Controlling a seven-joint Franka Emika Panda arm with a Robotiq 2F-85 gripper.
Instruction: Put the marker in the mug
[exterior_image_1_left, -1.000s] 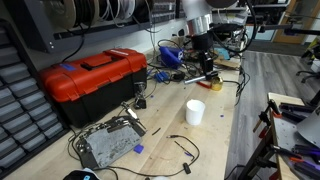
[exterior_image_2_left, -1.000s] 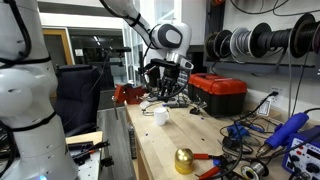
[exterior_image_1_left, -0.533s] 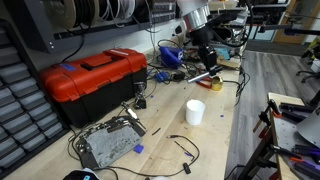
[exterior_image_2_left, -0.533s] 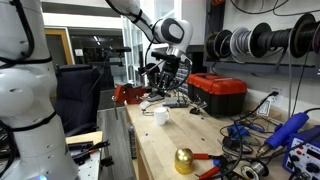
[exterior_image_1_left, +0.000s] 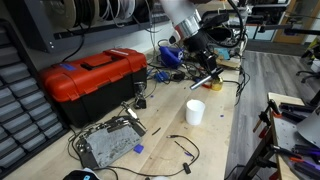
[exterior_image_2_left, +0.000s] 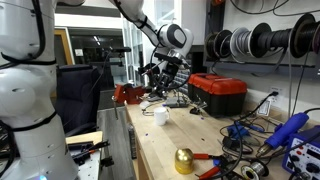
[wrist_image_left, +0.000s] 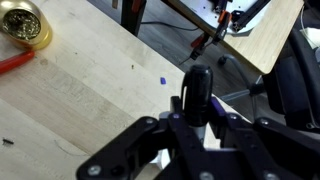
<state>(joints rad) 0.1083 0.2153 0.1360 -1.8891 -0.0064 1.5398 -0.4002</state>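
Note:
Next, I let go of the marker inside the white mug on the wooden bench (exterior_image_1_left: 197, 104), so that it leans against the mug's rim.
My gripper (exterior_image_1_left: 205, 70) is shut on the marker (exterior_image_1_left: 203, 79), a dark slim pen, and holds it in the air above the wooden bench. The arm is tilted. The white mug (exterior_image_1_left: 195, 111) stands upright on the bench, below and nearer the camera than the gripper. In the other exterior view the gripper (exterior_image_2_left: 165, 82) hangs above and a little behind the mug (exterior_image_2_left: 160, 116). In the wrist view the marker (wrist_image_left: 195, 95) sits between the two fingers of the gripper (wrist_image_left: 197, 122), with the bench top behind it.
A red toolbox (exterior_image_1_left: 90, 78) (exterior_image_2_left: 220, 92) stands on the bench beside cables. A brass soldering-tip cleaner (exterior_image_1_left: 214, 84) stands off to the side of the gripper. A metal box (exterior_image_1_left: 108, 143) and loose wires lie further along. The brass soldering-tip cleaner (exterior_image_2_left: 184, 160) (wrist_image_left: 22, 25) sits near the bench edge.
The arm has tilted and the wrist has swung slightly sideways with the marker still held. The mug has not moved.

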